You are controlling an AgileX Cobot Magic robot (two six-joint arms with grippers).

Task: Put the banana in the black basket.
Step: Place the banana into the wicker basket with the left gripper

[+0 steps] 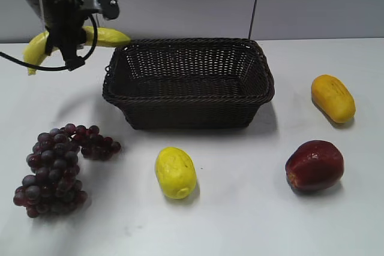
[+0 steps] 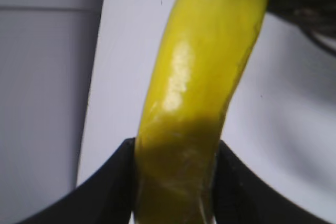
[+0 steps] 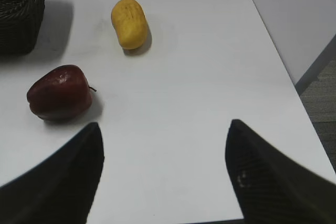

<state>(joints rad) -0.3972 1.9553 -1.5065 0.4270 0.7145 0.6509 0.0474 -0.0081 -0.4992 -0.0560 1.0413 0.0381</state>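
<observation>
The banana will come to lie along the front side inside the black basket [image 1: 181, 84], behind the stubby yellow fruit, when my left gripper lets go of it.
My left gripper [image 1: 67, 43] is shut on the banana [image 1: 108, 36], a long curved yellow fruit, and holds it in the air at the back left, just left of the black basket [image 1: 189, 109]. In the left wrist view the banana [image 2: 205, 77] fills the frame between the two black jaws [image 2: 176, 153]. The basket is a large dark woven rectangle in the middle of the table, with nothing visible inside. My right gripper [image 3: 164, 129] is open and empty above the table's right front part; it is not in the exterior view.
A bunch of dark grapes [image 1: 57, 169] lies front left. A stubby yellow fruit [image 1: 175, 172] lies in front of the basket. A red apple [image 1: 314, 165] and an orange-yellow oval fruit [image 1: 333, 98] lie right. The table's right edge [image 3: 273, 40] is near.
</observation>
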